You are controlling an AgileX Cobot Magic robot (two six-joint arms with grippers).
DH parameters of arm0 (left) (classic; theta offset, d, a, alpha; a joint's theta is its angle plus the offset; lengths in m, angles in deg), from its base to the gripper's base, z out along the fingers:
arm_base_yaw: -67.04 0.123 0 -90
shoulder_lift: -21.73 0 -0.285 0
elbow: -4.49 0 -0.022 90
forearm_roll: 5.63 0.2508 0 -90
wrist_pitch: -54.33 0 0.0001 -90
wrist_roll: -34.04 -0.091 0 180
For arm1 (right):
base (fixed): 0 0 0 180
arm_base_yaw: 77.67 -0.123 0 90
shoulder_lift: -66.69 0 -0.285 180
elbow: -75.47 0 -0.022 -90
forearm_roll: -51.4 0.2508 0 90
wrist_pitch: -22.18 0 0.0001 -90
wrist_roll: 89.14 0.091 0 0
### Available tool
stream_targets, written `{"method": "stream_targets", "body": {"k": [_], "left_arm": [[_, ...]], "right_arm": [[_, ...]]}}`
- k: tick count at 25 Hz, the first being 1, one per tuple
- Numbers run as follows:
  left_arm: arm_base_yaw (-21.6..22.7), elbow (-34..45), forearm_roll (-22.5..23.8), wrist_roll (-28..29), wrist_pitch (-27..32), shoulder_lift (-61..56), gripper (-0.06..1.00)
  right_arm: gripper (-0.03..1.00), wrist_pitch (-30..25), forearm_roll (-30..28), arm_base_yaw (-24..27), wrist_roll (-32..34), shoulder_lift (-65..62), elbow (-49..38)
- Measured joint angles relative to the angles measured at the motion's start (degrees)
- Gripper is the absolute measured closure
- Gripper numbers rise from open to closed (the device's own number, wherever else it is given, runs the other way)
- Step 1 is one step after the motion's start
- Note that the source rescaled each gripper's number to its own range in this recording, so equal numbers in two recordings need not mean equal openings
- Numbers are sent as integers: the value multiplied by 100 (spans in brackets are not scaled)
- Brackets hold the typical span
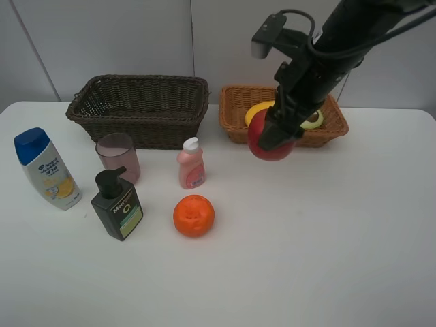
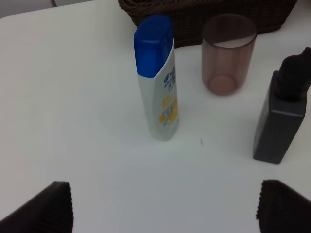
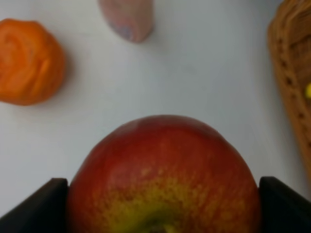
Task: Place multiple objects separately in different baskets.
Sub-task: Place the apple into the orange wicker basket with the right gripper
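Observation:
The robot's right gripper needs to release the red apple in the tan basket [image 1: 272, 119], between the yellow banana and the avocado half.
My right gripper [image 1: 274, 139] is shut on the red apple [image 1: 270, 144] [image 3: 163, 179], held in the air just in front of the light orange-tan basket [image 1: 235, 117]. That basket holds the yellow banana [image 1: 257, 111] and the avocado half [image 1: 315, 120]. The dark brown basket [image 1: 139, 102] stands at the back left. On the table are the orange [image 1: 194, 215] [image 3: 29, 60], small pink bottle [image 1: 191, 163] [image 3: 127, 18], pink cup [image 1: 118, 157] [image 2: 228, 53], dark pump bottle [image 1: 117, 204] [image 2: 282, 119] and shampoo bottle [image 1: 45, 168] [image 2: 158, 77]. My left gripper [image 2: 163, 206] is open above the table, short of the shampoo bottle.
The white table [image 1: 306, 238] runs wide in front and to the right of the objects. A grey wall stands behind the baskets. The right arm [image 1: 340, 41] reaches down from the upper right over the tan basket.

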Motion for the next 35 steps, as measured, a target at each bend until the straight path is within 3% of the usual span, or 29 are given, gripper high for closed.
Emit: {"method": "stream_targets", "body": {"k": [10,22,35], "left_arm": [[0,0,0,0,0,0,-6],[0,0,0,0,0,0,-6],[0,0,0,0,0,0,-6]], "right_arm": [[28,949,-457,214,0,199,840],[28,2590,-428,778,0,1014,900],[28,3318,-334,872,0,1979,900]]}}
